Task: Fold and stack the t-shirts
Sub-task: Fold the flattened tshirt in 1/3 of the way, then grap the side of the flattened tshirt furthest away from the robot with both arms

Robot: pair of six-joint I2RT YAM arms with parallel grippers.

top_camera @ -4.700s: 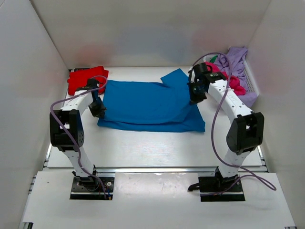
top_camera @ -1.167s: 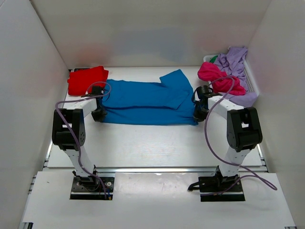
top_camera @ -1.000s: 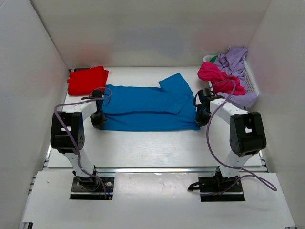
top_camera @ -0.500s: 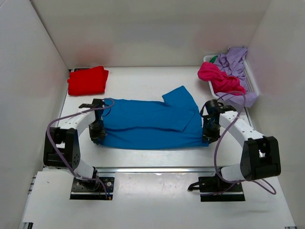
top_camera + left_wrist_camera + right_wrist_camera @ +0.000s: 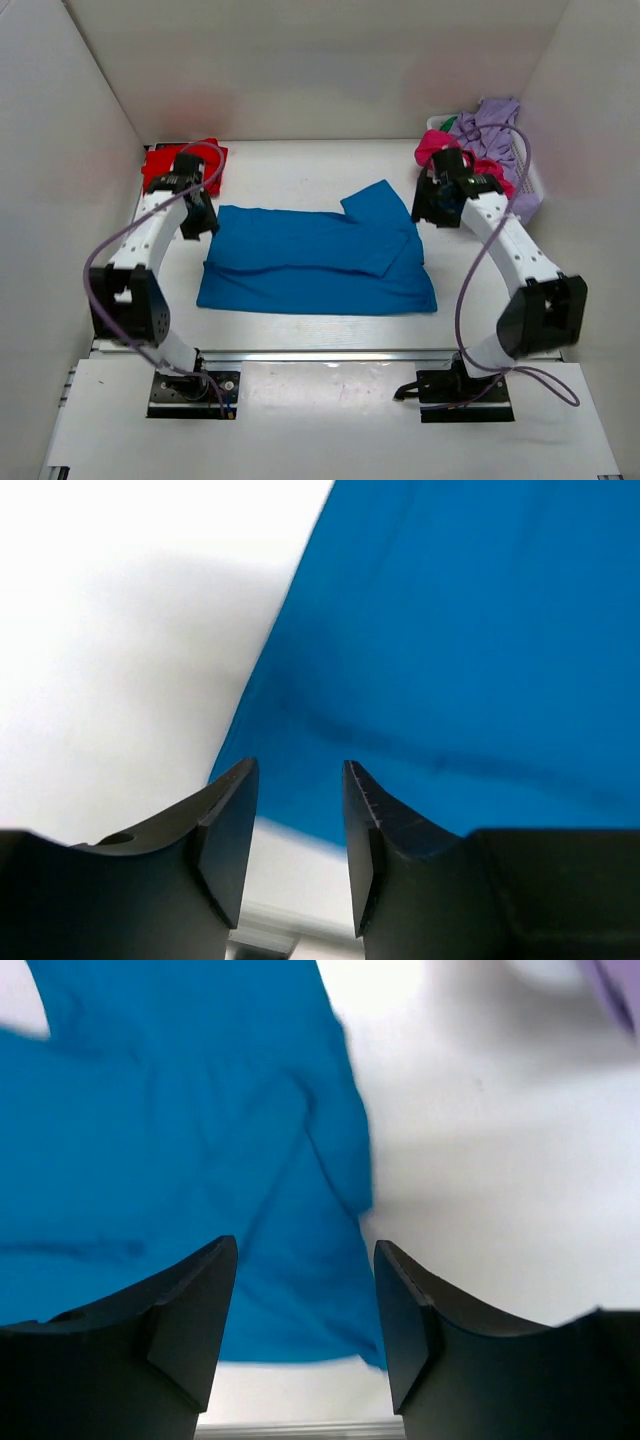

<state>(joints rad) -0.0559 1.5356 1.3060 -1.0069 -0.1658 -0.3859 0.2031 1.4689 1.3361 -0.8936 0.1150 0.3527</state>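
Observation:
The bright blue t-shirt's sticking-out sleeve has a pointed far corner [image 5: 385, 183], and my right gripper should go there next and close on it.
The bright blue t-shirt [image 5: 315, 265] lies folded on the table, one sleeve [image 5: 378, 205] sticking out at its far right. My left gripper [image 5: 197, 222] hovers over its far left corner, open and empty. In the left wrist view the blue cloth [image 5: 450, 630] lies below the parted fingers [image 5: 225, 820]. My right gripper [image 5: 438, 206] hangs open above the far right corner. The right wrist view shows blue cloth [image 5: 180, 1110] beneath its empty fingers [image 5: 190, 1310]. A folded red t-shirt [image 5: 160, 165] sits at the back left. Magenta [image 5: 430, 148] and lilac [image 5: 495, 120] shirts fill the basket.
The white slatted basket [image 5: 527, 175] stands at the back right against the wall. White walls enclose the table on the left, back and right. A metal rail [image 5: 320, 352] runs along the table's near edge, just in front of the blue shirt's hem.
Both grippers dragged the blue shirt toward the near edge, then opened and let it go. They have since risen and moved back over its far corners.

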